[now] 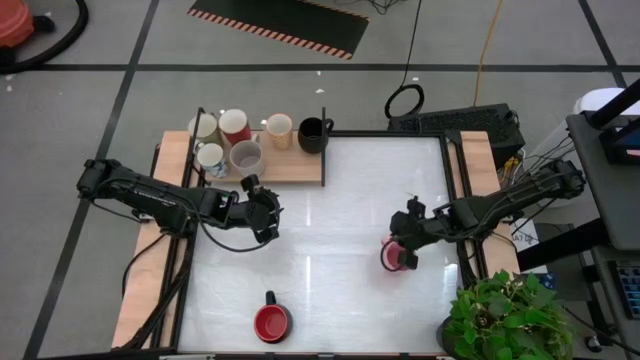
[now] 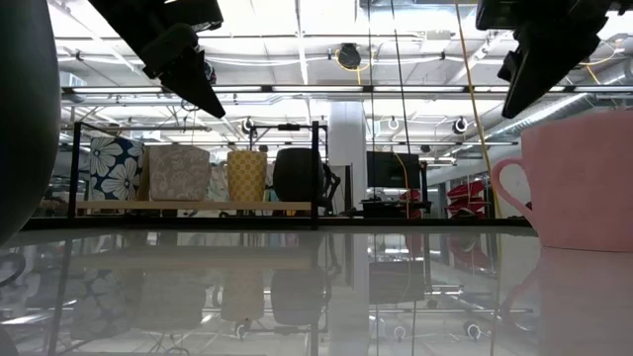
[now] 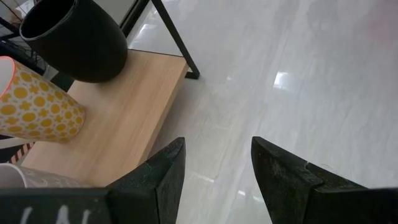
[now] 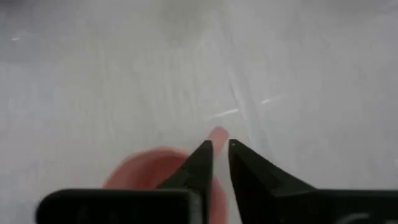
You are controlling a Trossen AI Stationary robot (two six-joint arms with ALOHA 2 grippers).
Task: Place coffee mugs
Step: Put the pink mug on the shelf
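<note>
I see my right gripper's nearly shut fingers line up with the pink mug's handle, so next I open them and grab the mug's rim (image 4: 219,196) beside the handle before lifting.
A pink mug (image 1: 395,255) stands on its base on the white table, right of centre, and looms large in the low view (image 2: 584,178). My right gripper (image 1: 403,243) hangs just above its rim on the handle side (image 4: 217,134), nearly shut (image 4: 219,146) with only a narrow slit. A red mug (image 1: 272,322) stands near the front edge. Several mugs, among them a black one (image 3: 74,37) and a yellow-dotted one (image 3: 37,106), stand on a wooden shelf board (image 1: 290,165) at the far left. My left gripper (image 1: 268,215) hovers open (image 3: 214,146) by the board's near right corner.
A black metal frame (image 1: 325,150) edges the shelf board. Wooden side rails (image 1: 140,290) run along the table's left and right. A potted plant (image 1: 505,315) stands at the near right corner. Bare white table (image 1: 330,230) lies between the two grippers.
</note>
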